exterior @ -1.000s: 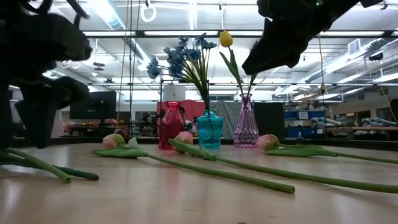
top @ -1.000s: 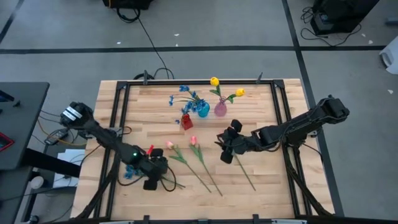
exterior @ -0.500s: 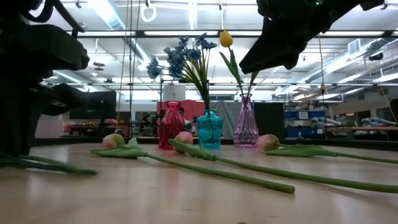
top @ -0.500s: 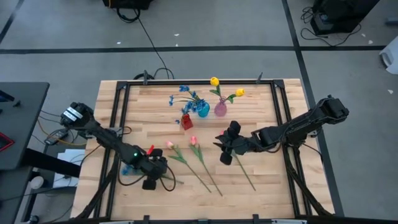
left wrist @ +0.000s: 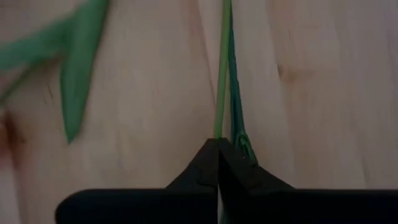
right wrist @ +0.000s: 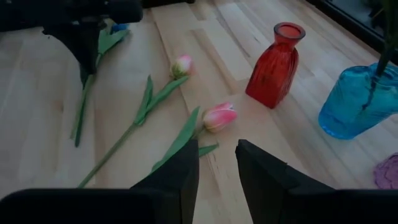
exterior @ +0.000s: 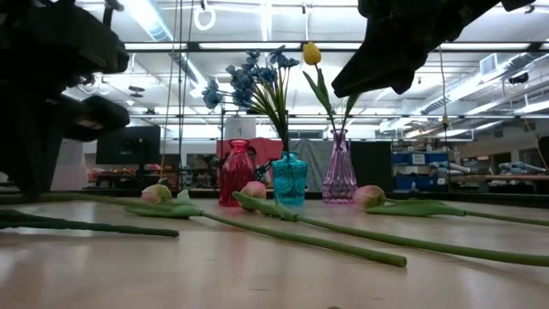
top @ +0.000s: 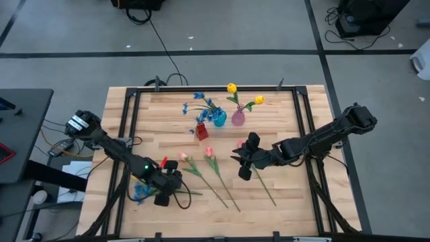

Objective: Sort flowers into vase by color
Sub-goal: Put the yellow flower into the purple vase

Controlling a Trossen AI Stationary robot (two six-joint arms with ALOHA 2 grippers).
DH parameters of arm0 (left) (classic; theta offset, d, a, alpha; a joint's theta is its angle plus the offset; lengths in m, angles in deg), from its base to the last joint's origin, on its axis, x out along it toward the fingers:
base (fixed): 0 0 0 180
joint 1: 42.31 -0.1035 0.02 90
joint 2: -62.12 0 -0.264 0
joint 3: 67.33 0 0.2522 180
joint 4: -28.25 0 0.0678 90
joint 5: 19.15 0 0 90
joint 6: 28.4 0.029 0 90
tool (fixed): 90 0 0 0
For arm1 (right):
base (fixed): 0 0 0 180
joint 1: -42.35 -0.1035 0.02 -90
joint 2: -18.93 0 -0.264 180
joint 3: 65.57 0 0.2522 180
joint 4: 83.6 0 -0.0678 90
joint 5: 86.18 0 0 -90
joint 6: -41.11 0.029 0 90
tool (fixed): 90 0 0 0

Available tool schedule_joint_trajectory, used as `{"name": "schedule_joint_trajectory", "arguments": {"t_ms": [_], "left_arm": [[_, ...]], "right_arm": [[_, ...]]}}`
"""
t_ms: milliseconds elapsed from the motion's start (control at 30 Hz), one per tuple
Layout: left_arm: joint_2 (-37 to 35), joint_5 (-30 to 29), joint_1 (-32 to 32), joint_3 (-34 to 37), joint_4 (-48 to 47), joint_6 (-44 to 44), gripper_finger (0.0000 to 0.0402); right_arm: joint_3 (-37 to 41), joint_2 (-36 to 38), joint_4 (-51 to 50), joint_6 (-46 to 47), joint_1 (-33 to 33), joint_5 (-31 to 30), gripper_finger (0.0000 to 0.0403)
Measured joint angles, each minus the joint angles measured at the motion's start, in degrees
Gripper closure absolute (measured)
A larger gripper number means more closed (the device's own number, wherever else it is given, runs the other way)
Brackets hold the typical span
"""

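The robot's left gripper will let go of the yellow flower on the wood (top: 193, 193) across the stem of the nearest pink tulip.
A bunch of blue flowers (top: 141, 193) on green stems lies near the table's near left corner, with my left gripper (top: 164, 191) shut on the stem of a yellow flower beside it. Three pink tulips lie mid-table: one (top: 183, 156), one (top: 208, 152) and one (top: 240, 144) beside my right gripper (top: 236, 158). That gripper hovers open above the table, well clear of the tulips, as the low view shows (exterior: 395, 51). At the far side stand a red vase (top: 201, 131), a blue vase (top: 219, 119) with blue flowers and a pink vase (top: 238, 117) with yellow tulips (top: 232, 88). My left gripper pinches the yellow flower's thin green stem (left wrist: 219, 127) between its two fingertips, with a darker stem close beside it. The fingers come steeply from above. The stems run on past the fingertips over the wood; a stem's free end (exterior: 94, 227) lies on the table.
A black frame rail (top: 127, 134) runs along the table's edges. Bare wood lies between the tulips and the near edge. The three vases stand close together at the far middle.
My left gripper has shut on the yellow flower's stem and risen slightly. The bunch has turned with it: the blossoms have swung toward the near edge, and part of the stems now stands off the wood. My right gripper has kept its place.
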State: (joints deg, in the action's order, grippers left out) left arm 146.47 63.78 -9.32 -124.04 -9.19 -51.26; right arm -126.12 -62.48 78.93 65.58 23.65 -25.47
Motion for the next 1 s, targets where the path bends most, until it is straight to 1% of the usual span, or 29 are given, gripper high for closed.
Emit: {"name": "schedule_joint_trajectory", "arguments": {"t_ms": [200, 367, 467, 533, 700, 733, 867, 933, 1000], "left_arm": [[0.0, -4.59, -1.59, -2.15, 0.83, 3.02, 0.0399], [0.44, -6.28, -6.04, -2.15, 8.76, 6.88, 0.04], [0.97, -6.38, -8.92, -2.15, 14.53, 10.46, 0.04], [1.32, -6.34, -10.67, -2.15, 17.77, 12.47, 0.04], [3.71, -3.53, -15.04, -2.15, 25.84, 15.14, 0.0401], [4.36, -3.28, -15.74, -2.15, 28.22, 15.16, 0.0401], [6.27, -0.9, -18.38, -3.14, 33.98, 16.26, 0.0401], [7.35, -0.1, -19.66, -4.82, 33.88, 16.77, 0.0401], [9.24, 0.31, -20.76, -7.37, 33.6, 17.66, 0.0401]], "right_arm": [[0.0, 0.0, -0.02, 0.0, 0.0, -0.16, 0.0282], [0.0, -0.02, 0.32, 0.04, 0.02, 3.32, 0.0282], [-0.02, -0.02, 1.33, -0.04, -0.05, 5.13, 0.0282], [-0.01, -0.02, 1.06, -0.13, -0.41, 5.25, 0.0281], [-0.02, 0.81, -2.61, -0.35, -1.54, 4.91, 0.0277], [-0.02, 1.72, -4.14, 0.12, -1.98, 4.48, 0.0277], [-0.05, 6.03, -9.53, 1.74, -5.0, -1.65, 0.0277], [-0.02, 7.9, -11.05, 2.33, -6.41, -3.74, 0.0277], [-0.04, 9.42, -11.92, 2.51, -7.56, -4.45, 0.0277]]}}
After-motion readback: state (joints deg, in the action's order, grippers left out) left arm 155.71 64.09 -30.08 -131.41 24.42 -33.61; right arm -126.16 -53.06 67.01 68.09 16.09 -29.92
